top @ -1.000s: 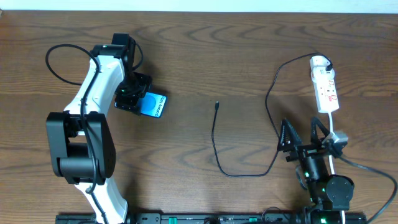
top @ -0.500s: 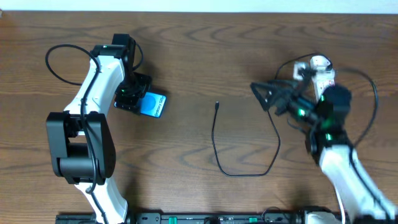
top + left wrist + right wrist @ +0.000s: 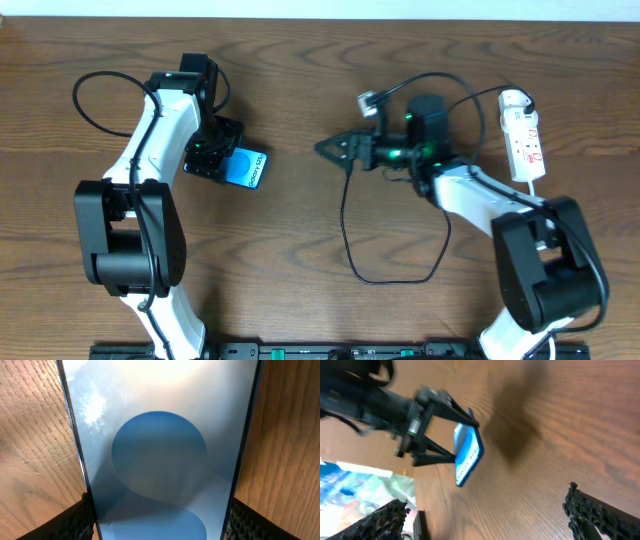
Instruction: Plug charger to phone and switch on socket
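I need to next move my right gripper to the phone's loose end (image 3: 261, 167) (image 3: 471, 464), opposite my left gripper's fingers, and grab the phone there.
The phone (image 3: 247, 168), its screen blue, is held left of centre above the wooden table. My left gripper (image 3: 212, 150) is shut on its left end. In the left wrist view the phone (image 3: 160, 435) fills the frame between both fingers (image 3: 159, 510). The charger's black cable (image 3: 345, 225) loops over the middle of the table, with its connector tip (image 3: 348, 170) pointing to the far side. My right gripper (image 3: 330, 150) is open and empty, just above and left of that tip. In the right wrist view the fingers (image 3: 485, 497) are wide apart, and the phone (image 3: 468, 455) shows ahead. The connector is hidden there. The socket (image 3: 525, 140) lies at the far right.
The cable runs up to a white plug head (image 3: 513, 98) at the socket's far end. A black hose (image 3: 95, 100) of the left arm arcs over the far left. The table's front edge carries a dark rail (image 3: 350, 350).
My right arm has swung from the front right, past the socket, up and left across the table to the connector tip. The left arm and the phone have not moved.
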{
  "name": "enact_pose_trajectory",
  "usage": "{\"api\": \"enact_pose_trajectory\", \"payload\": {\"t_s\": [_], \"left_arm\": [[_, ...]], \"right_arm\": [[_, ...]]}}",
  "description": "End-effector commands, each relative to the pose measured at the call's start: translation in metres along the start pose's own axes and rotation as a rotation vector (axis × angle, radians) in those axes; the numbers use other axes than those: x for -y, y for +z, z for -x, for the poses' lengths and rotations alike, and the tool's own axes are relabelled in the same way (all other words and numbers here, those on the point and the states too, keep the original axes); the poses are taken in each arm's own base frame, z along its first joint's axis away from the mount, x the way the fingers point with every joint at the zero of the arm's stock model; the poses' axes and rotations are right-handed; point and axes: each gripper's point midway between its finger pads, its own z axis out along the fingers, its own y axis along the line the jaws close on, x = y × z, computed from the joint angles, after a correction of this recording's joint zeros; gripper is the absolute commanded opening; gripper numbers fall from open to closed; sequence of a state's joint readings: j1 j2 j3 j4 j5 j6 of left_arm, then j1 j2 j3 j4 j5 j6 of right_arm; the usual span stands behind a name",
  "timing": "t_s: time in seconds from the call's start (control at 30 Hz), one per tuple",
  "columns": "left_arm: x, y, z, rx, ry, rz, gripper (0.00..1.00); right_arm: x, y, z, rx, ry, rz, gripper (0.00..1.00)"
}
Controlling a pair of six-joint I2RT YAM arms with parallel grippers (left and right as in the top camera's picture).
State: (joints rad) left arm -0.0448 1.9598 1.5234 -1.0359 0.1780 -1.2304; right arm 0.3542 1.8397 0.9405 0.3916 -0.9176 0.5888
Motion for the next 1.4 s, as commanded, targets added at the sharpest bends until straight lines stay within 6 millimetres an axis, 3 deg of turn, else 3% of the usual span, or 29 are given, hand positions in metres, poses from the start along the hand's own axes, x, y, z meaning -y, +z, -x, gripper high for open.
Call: {"api": "enact_pose_trajectory", "payload": {"t_s": [0.0,0.07,0.17,0.23,0.5,0.57,0.73,0.87,1.0,1.1,1.37], "left_arm": [[0.002,-0.008,0.001,0.01,0.003,-0.022,0.58],[0.002,-0.008,0.001,0.01,0.003,-0.022,0.59],[0.002,-0.009,0.001,0.01,0.003,-0.022,0.58],[0.003,-0.008,0.0,0.01,0.006,-0.022,0.58],[0.005,-0.008,-0.004,0.01,0.015,-0.025,0.58],[0.005,-0.008,-0.004,0.01,0.015,-0.025,0.58],[0.005,-0.008,-0.005,0.01,0.015,-0.025,0.58],[0.005,-0.008,-0.005,0.009,0.015,-0.025,0.59],[0.005,-0.008,-0.005,0.009,0.015,-0.024,0.58],[0.005,-0.008,-0.005,0.009,0.015,-0.024,0.58],[0.008,-0.008,-0.015,-0.052,0.016,-0.044,0.58]], "right_arm": [[-0.003,0.016,-0.001,0.009,-0.017,-0.043,0.99],[-0.003,0.023,-0.001,0.032,0.021,-0.075,0.99],[0.017,0.035,-0.003,0.113,0.196,-0.238,0.96],[0.018,0.039,-0.006,0.133,0.25,-0.262,0.93],[-0.009,0.076,0.003,0.026,0.263,-0.167,0.84],[-0.008,0.087,0.001,-0.024,0.281,-0.138,0.75],[0.014,0.105,-0.022,-0.082,0.42,-0.153,0.71],[0.014,0.118,-0.037,-0.108,0.407,-0.148,0.7],[-0.003,0.128,-0.031,-0.078,0.338,-0.096,0.7],[-0.005,0.129,-0.028,-0.065,0.331,-0.09,0.68],[-0.011,0.144,-0.04,-0.039,0.309,-0.14,0.51]]}}
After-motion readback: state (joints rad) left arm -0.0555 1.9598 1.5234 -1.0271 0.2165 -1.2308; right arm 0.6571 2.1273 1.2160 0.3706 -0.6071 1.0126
